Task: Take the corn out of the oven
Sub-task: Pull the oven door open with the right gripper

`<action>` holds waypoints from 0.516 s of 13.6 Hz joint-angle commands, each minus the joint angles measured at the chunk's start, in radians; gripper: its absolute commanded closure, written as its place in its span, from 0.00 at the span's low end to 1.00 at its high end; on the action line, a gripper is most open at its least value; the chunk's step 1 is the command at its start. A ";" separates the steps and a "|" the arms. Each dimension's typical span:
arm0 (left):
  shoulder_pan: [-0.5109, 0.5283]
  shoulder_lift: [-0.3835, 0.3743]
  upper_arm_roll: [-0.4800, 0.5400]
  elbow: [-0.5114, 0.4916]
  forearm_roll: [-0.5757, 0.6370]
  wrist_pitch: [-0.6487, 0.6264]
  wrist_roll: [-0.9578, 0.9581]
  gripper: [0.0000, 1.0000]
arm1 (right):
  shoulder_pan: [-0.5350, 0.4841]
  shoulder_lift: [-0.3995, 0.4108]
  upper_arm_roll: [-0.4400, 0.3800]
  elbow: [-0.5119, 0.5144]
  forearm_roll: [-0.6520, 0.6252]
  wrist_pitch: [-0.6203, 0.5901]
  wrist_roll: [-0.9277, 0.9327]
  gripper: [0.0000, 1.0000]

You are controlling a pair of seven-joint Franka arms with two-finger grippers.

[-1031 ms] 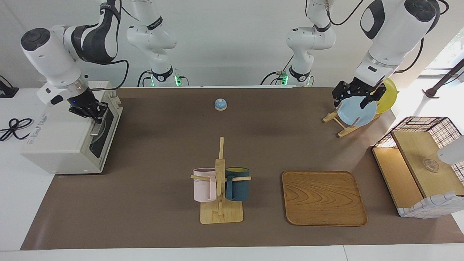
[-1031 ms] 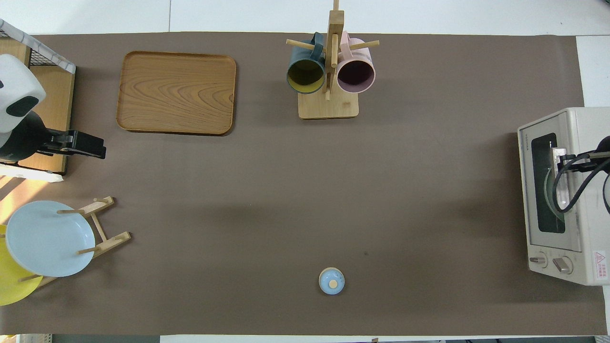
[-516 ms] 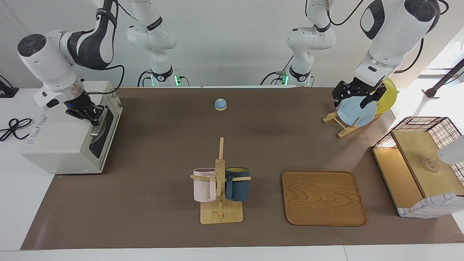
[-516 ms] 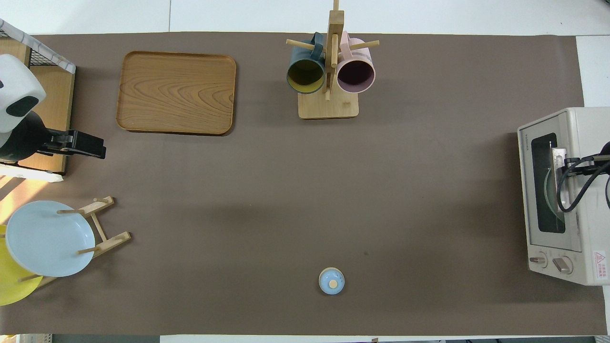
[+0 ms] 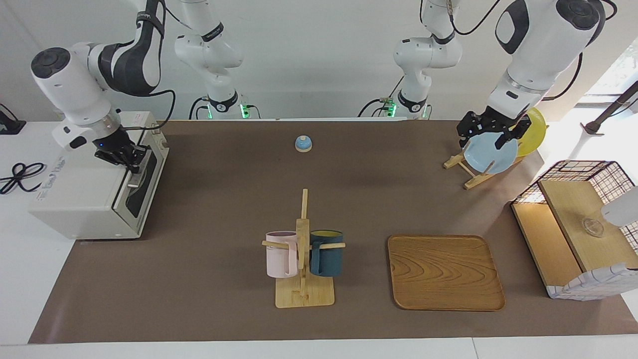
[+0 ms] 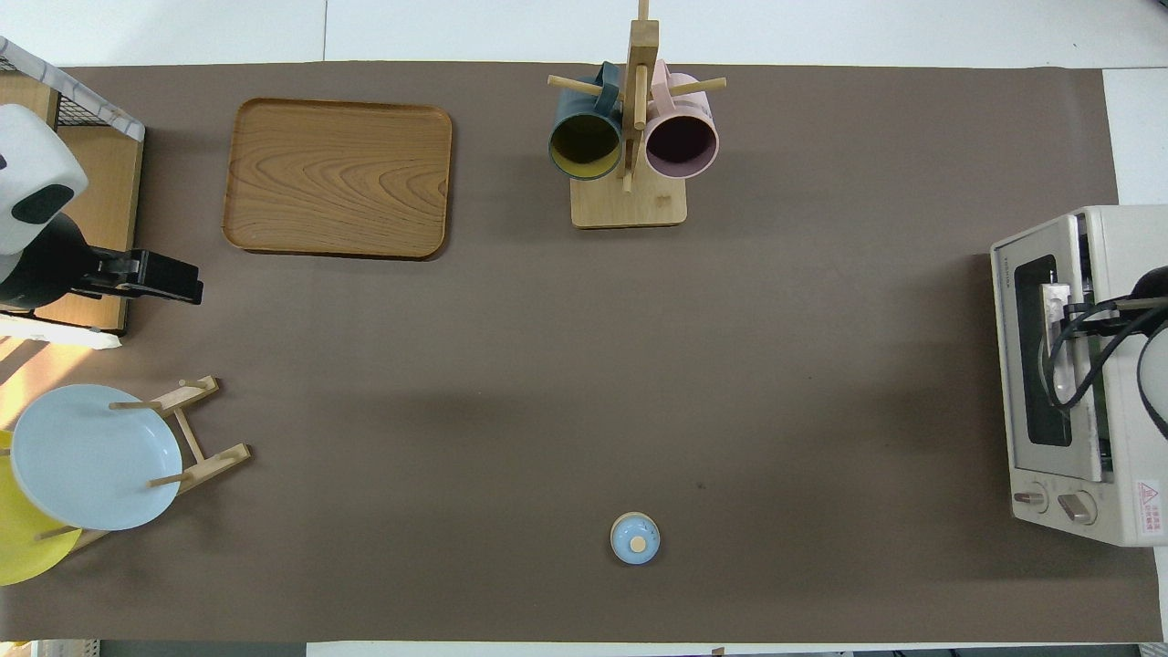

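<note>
Next, I let go of the oven door with my right gripper when it is folded flat over the bare table (image 6: 948, 358) in front of the oven. The door is now tipped a little way out.
The off-white oven (image 5: 84, 199) stands at the right arm's end of the table, its dark glass door (image 5: 142, 192) tipped a little way out at the top. My right gripper (image 5: 130, 158) is shut on the door's metal bar handle (image 6: 1054, 306). From above, a narrow gap shows between the door's top edge and the oven (image 6: 1118, 274) body. The corn is hidden. My left gripper (image 5: 491, 133) hangs open and empty over the table beside the plate rack, and that arm waits.
A wooden rack (image 5: 471, 172) holds a blue and a yellow plate. A wire-framed shelf box (image 5: 578, 224) stands at the left arm's end. A wooden tray (image 5: 445, 271), a mug tree (image 5: 303, 259) with two mugs, and a small blue bell (image 5: 303, 143) sit mid-table.
My right gripper has pulled the handle outward from the oven, and the door has tipped open a crack. The left arm has not moved.
</note>
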 commanded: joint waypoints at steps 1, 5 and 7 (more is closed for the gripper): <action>0.010 -0.027 -0.008 -0.029 0.015 0.003 0.012 0.00 | 0.045 0.038 0.004 -0.087 0.008 0.110 0.063 1.00; 0.010 -0.027 -0.008 -0.029 0.015 0.003 0.012 0.00 | 0.079 0.097 0.006 -0.114 0.008 0.200 0.103 1.00; 0.010 -0.027 -0.008 -0.029 0.015 0.003 0.012 0.00 | 0.096 0.105 0.006 -0.156 0.008 0.277 0.107 1.00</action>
